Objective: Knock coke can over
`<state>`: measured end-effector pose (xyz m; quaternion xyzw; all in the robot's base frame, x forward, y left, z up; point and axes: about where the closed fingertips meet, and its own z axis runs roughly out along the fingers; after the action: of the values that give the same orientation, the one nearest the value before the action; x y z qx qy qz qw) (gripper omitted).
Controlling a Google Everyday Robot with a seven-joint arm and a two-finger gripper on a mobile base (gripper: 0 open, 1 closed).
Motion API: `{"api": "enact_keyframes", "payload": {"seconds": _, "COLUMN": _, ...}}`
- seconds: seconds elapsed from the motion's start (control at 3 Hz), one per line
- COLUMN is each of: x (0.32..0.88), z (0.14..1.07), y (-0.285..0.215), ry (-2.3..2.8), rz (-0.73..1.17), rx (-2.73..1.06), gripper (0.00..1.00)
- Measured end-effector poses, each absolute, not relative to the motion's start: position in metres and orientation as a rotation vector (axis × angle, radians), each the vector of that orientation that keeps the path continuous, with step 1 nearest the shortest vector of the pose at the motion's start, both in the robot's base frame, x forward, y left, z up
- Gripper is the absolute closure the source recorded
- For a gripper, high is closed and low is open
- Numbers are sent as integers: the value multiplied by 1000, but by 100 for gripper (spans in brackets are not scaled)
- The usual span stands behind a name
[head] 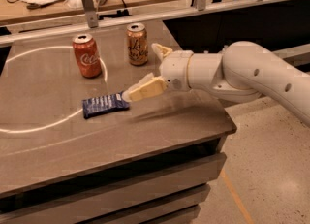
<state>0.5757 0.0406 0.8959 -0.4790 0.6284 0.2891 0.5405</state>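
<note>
The red-orange coke can has a silver top. My gripper should next go to the can and close around the can's lower half (90, 64), below that top.
The coke can (87, 56), red-orange with white lettering and a silver top, stands upright at the back left of the grey table (58, 145). My gripper (141, 71) comes in from the right on a white arm. It is open, its cream fingers (144, 89) spread wide and holding nothing. It hovers over the table to the right of the coke can, apart from it. The lower fingertip is just above the right end of a blue snack packet.
A gold-brown can (137, 44) stands upright right of the coke can, just behind my gripper. A blue snack packet (103, 105) lies flat in front of the cans. A rail with posts (88, 6) and a cluttered bench lie behind the table.
</note>
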Motion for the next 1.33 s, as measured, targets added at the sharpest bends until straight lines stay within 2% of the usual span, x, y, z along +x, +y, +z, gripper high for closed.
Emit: {"api": "enact_keyframes", "payload": {"seconds": 1.33, "x": 603, "z": 887, "y": 128, "ry": 1427, "rz": 872, "rx": -1148, "gripper": 0}}
